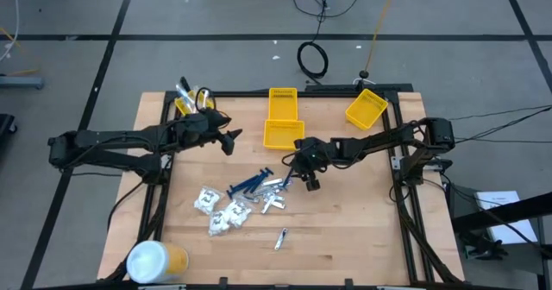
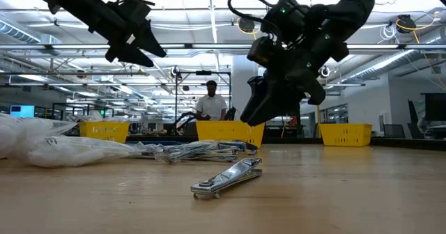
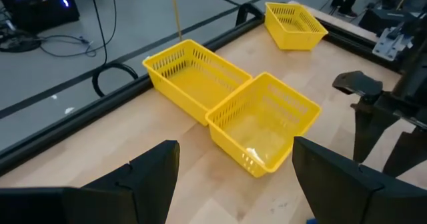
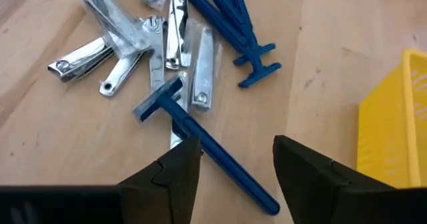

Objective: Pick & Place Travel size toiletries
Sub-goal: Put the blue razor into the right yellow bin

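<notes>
The loose razor's head lies across the nail clippers, so my right gripper should pull that razor clear by its handle (image 4: 233, 169), then grip the handle again before lifting.
The toiletries lie in a loose pile mid-table. It holds dark blue razors (image 1: 250, 184), silvery nail clippers (image 1: 274, 197) and white wrapped packets (image 1: 220, 211). One clipper (image 1: 281, 238) lies apart, nearer the front edge. My right gripper (image 1: 309, 182) hovers open over the pile's right end, tilted downward. In its wrist view one razor's handle (image 4: 220, 154) lies on the wood below the gap between the fingers (image 4: 233, 174). My left gripper (image 1: 231, 141) hangs open and empty above the table, left of the middle bins and pointing at them (image 3: 233, 181).
Two yellow bins (image 1: 283, 105) (image 1: 281, 135) stand end to end at the far middle. Another yellow bin (image 1: 366, 108) sits at the far right and one more (image 1: 191, 100) at the far left. A white-and-yellow cylinder (image 1: 155, 261) lies at the near left corner. A person (image 2: 211, 103) stands beyond the table.
</notes>
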`<move>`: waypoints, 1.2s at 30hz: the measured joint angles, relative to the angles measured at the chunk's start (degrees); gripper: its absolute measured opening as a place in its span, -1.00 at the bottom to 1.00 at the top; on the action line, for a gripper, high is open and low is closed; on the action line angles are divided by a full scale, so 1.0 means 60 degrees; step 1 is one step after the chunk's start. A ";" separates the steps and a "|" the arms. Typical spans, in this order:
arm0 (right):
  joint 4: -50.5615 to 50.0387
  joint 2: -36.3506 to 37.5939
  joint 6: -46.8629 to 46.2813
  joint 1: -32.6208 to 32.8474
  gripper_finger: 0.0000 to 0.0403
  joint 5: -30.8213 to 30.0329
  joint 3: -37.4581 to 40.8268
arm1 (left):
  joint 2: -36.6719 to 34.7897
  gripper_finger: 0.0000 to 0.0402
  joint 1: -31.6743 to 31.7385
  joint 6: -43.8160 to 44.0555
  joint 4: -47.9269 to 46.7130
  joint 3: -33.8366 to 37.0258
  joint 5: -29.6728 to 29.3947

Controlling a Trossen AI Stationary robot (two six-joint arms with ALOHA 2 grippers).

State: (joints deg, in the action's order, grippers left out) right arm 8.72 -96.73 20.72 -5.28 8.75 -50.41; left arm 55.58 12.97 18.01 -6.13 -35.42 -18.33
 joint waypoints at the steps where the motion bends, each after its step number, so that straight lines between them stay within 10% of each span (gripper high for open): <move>1: -0.0043 0.0000 0.0027 -0.0037 -0.13 0.0000 0.0000 | 0.0012 0.42 0.0000 -0.0037 0.0063 0.0000 -0.0003; 17: 0.0253 -0.1122 0.0195 -0.0113 -0.14 0.0000 -0.0004 | 0.0005 0.40 0.0004 -0.0410 0.0302 0.0000 -0.0020; 36: -0.2035 -0.0962 -0.0847 0.0691 -0.63 0.0077 -0.0012 | 0.0005 0.36 0.0004 -0.0704 0.0281 0.0000 -0.0003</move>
State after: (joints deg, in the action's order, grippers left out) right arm -3.49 -102.50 15.64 -1.13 9.21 -50.49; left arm 55.61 12.99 13.78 -4.45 -35.42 -18.35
